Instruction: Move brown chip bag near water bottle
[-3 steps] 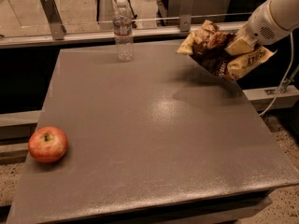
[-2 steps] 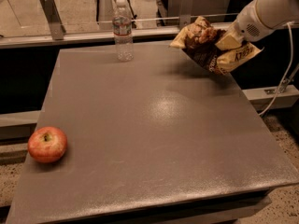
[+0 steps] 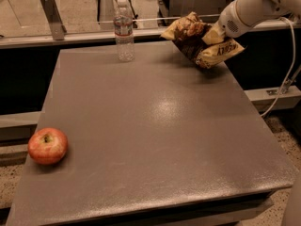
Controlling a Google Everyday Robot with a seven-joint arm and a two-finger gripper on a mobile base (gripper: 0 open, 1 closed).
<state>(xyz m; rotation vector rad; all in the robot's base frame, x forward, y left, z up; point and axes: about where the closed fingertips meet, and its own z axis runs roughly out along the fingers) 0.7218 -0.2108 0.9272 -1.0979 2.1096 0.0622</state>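
Observation:
I will release the brown chip bag on the grey table's far edge (image 3: 177,52), close beside the water bottle. The bag now hangs above the table's far corner.
The brown chip bag (image 3: 200,44), crinkled dark brown with cream-yellow ends, hangs tilted above the table's far right corner. My gripper (image 3: 214,34) is shut on the bag's right part, with the white arm coming in from the upper right. The water bottle (image 3: 124,29), clear with a white cap and a white-and-red label band, stands upright at the table's far edge, left of centre. The bag is less than half a bottle's height to the right of the bottle and does not touch it.
A red apple (image 3: 47,146) lies at the front left of the grey table (image 3: 155,140). A metal rail (image 3: 94,32) runs behind the far edge. A white cable (image 3: 287,79) hangs off the right side.
My gripper has carried the bag left and toward the far edge, closer to the bottle. The bottle and the apple have not moved.

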